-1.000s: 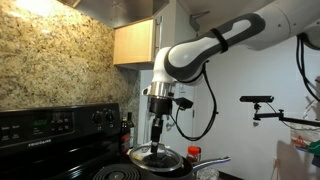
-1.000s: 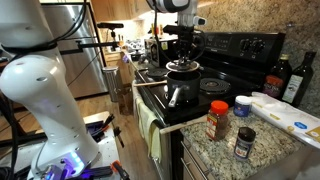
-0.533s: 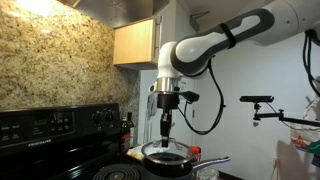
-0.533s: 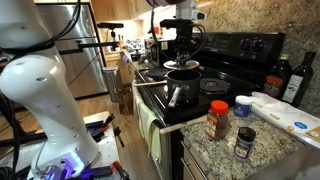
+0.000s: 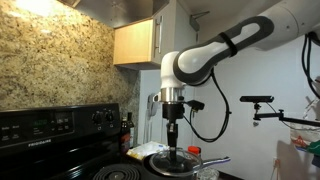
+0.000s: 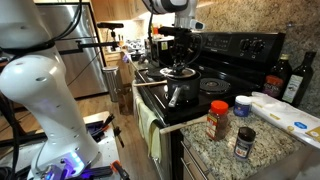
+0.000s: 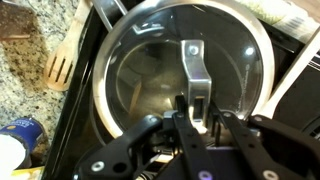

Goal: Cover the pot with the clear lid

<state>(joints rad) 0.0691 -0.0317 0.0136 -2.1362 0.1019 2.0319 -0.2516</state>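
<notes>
Next, I let go of the clear lid flat on the rim of the black pot (image 5: 170,166) (image 7: 191,90) with the long silver handle.
My gripper (image 7: 200,112) is shut on the metal centre handle of the clear lid (image 7: 240,50), a round glass lid with a thin metal rim. The lid sits level right over the black pot (image 7: 112,50) on the stove, and their rims line up in the wrist view. I cannot tell whether the lid rests on the pot. In both exterior views the gripper (image 5: 172,150) (image 6: 181,64) points straight down with the lid (image 5: 160,160) (image 6: 180,72) under it. The pot (image 6: 183,88) has a long silver handle (image 6: 175,97) (image 5: 215,160).
A wooden spatula (image 7: 65,60) lies on the granite counter beside the stove. Spice jars (image 6: 218,118) (image 6: 243,142), a white-lidded blue tub (image 6: 242,104), a white plastic packet and dark bottles (image 6: 297,78) stand on the counter. A wooden cabinet (image 5: 135,42) hangs above.
The gripper has moved sideways over the stove with the lid in it and come down lower over the pot.
</notes>
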